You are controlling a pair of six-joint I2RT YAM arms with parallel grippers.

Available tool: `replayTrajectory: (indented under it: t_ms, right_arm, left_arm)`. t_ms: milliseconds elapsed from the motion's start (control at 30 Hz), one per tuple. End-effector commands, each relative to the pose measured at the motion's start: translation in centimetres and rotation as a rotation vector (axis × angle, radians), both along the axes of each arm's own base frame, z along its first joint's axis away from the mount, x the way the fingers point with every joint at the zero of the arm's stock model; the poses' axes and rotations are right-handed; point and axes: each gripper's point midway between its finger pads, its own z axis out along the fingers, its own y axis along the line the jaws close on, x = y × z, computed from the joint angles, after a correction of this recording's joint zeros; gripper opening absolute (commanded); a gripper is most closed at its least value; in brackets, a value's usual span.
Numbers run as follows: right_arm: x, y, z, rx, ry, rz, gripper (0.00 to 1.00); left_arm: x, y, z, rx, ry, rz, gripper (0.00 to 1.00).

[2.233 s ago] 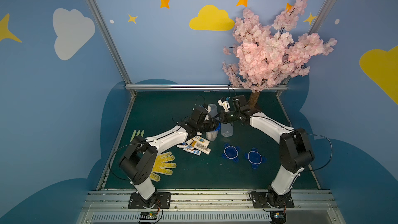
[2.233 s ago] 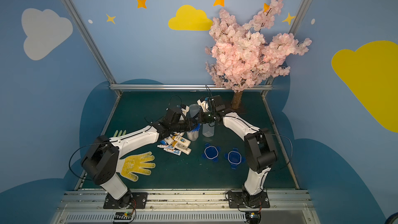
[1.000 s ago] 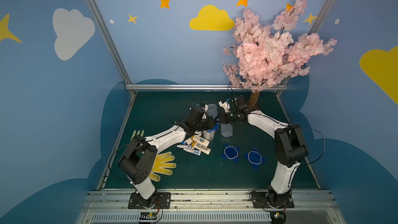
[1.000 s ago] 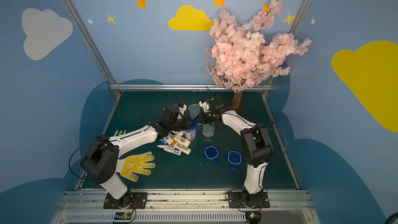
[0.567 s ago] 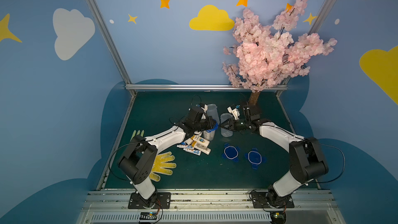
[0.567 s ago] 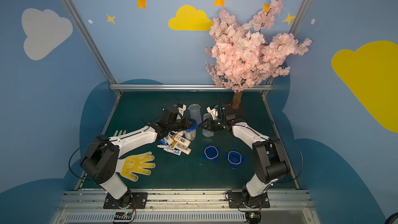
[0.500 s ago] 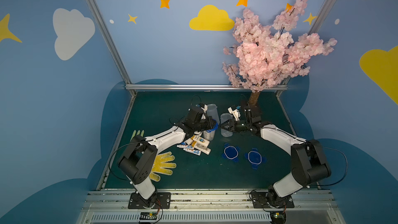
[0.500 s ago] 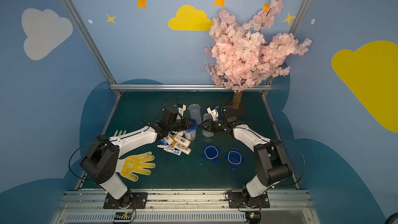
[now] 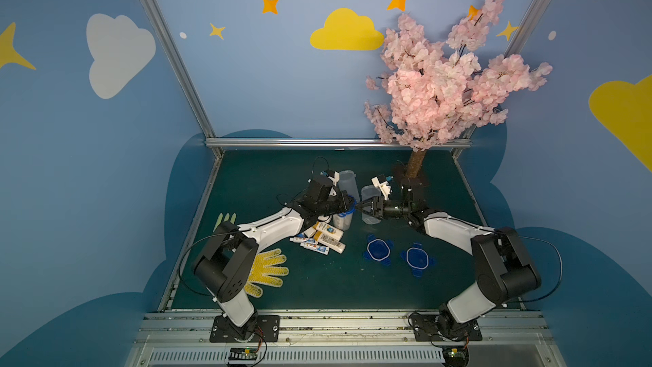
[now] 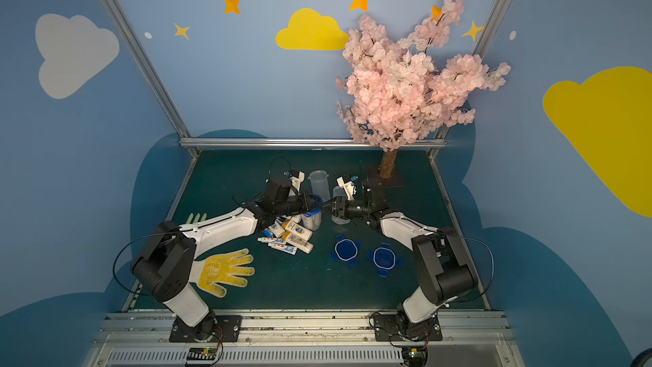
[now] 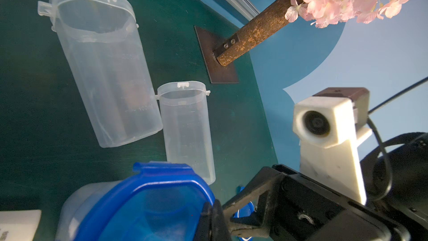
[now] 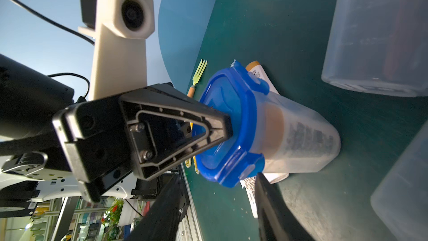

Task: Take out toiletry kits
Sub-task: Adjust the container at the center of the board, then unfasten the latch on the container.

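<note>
The blue lid's side flap (image 9: 354,208) (image 12: 247,169), across the clear jar from my left gripper, should be gripped next by my right gripper.
Loose toiletry kits (image 9: 319,240) (image 10: 287,238), white bottles and thin tubes, lie in a pile on the green table beside my left arm. A clear jar (image 9: 342,221) (image 12: 301,144) with a blue lid (image 11: 150,195) (image 12: 222,93) stands next to them, with a brownish thing dimly visible inside. My left gripper (image 9: 352,204) (image 11: 214,219) is shut on the lid's rim. My right gripper (image 9: 359,207) (image 12: 217,181) faces it from the other side. It is open, its fingers standing either side of a lid corner without gripping it.
Two empty clear jars (image 9: 347,181) (image 9: 369,194) stand just behind the grippers. Two loose blue lids (image 9: 378,250) (image 9: 417,257) lie near the front right. A yellow glove (image 9: 266,271), a green fork (image 9: 225,218) and the cherry tree's trunk (image 9: 414,164) are also on the table.
My right gripper has moved a little toward the front, still close to the lidded jar and the left gripper. The left arm has hardly moved.
</note>
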Motion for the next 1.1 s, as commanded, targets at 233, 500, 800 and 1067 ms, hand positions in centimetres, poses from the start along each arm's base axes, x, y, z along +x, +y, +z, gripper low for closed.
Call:
replayTrajectory:
  t_ms: [233,500,800,1067]
  right_arm:
    - [-0.1,0.7,-1.0,0.047,0.059,0.013,0.55]
    - [-0.4,1.5,-0.7,0.126,0.095,0.039,0.53]
    - [-0.6,1.5,1.2,0.205,0.053,0.031,0.53]
    - [-0.3,0.8,2.9,0.294,-0.004,0.007,0.52]
  left_arm:
    - [-6.9,8.2,-15.0,0.408,0.446,0.091,0.02]
    - [-7.0,8.2,-15.2,0.399,0.449,0.092,0.02]
    - [-7.4,8.4,-15.9,0.398,0.460,0.091,0.02]
    - [-8.0,9.0,-17.0,0.401,0.485,0.102,0.02]
